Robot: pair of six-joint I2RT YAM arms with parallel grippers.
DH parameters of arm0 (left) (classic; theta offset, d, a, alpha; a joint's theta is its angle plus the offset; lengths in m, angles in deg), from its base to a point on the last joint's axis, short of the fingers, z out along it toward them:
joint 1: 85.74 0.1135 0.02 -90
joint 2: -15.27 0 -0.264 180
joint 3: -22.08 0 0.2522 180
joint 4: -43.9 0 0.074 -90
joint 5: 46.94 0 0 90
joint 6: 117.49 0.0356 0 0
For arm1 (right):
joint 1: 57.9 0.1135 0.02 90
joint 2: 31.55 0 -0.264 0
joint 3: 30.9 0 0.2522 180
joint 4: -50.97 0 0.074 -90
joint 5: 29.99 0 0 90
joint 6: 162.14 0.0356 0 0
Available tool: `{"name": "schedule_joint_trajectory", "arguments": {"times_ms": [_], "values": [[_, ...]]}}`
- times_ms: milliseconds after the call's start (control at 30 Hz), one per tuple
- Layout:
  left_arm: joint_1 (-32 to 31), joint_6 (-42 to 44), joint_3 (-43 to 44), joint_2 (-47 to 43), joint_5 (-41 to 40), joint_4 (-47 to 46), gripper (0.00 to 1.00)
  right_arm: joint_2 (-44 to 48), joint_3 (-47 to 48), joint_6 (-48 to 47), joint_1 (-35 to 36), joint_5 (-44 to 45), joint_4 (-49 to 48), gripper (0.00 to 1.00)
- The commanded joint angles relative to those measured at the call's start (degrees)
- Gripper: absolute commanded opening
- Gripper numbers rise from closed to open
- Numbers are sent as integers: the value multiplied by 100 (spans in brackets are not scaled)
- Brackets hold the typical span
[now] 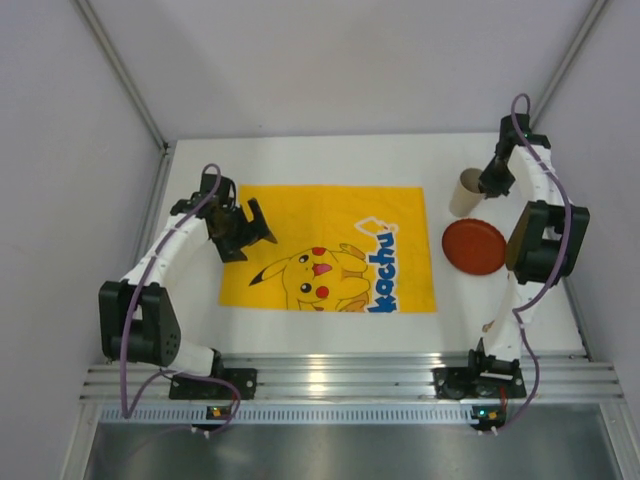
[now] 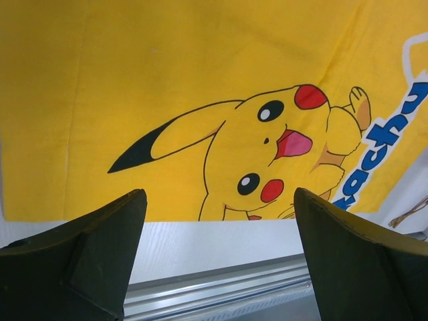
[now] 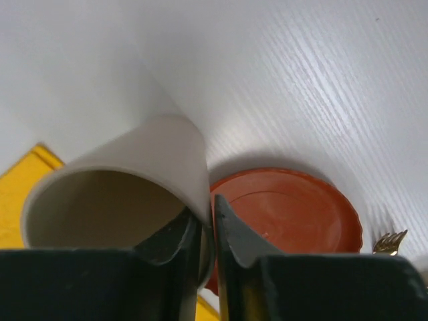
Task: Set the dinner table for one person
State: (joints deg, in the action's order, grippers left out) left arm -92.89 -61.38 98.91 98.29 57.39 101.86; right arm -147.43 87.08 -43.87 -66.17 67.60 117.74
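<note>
The beige cup will go down from my right gripper onto the yellow mat (image 1: 394,211), just behind the blue letters.
The white dinner table (image 1: 330,150) carries a yellow Pikachu mat (image 1: 330,250) in its middle. A beige cup (image 1: 466,191) stands right of the mat, with a red plate (image 1: 474,246) in front of it. My right gripper (image 1: 494,183) is shut on the cup's rim (image 3: 194,194), one finger inside and one outside; the plate (image 3: 294,214) lies just beyond. A gold fork tip (image 3: 390,242) shows at the right edge. My left gripper (image 1: 243,232) is open and empty over the mat's left edge (image 2: 167,80).
The silver aluminium rail (image 1: 340,375) runs along the near table edge and also shows in the left wrist view (image 2: 221,284). White enclosure walls (image 1: 70,200) stand on the left, right and back.
</note>
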Motion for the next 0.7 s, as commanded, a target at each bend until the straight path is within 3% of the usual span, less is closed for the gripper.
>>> {"name": "schedule_joint_trajectory", "arguments": {"times_ms": [0, 100, 333, 467, 667], "values": [[21, 207, 469, 187, 70, -79, 97, -93, 10, 56, 36, 5, -239, 2], [21, 234, 583, 319, 79, -79, 97, -32, 106, 38, 54, 84, -239, 0], [21, 128, 496, 469, 228, -263, 97, 38, 1573, -261, 642, 436, 919, 0], [13, 40, 373, 487, 316, -377, 96, 337, 1496, -121, 1589, 234, 1053, 0], [13, 31, 285, 495, 413, -430, 96, 66, 1100, 248, 2347, 243, 957, 0]]}}
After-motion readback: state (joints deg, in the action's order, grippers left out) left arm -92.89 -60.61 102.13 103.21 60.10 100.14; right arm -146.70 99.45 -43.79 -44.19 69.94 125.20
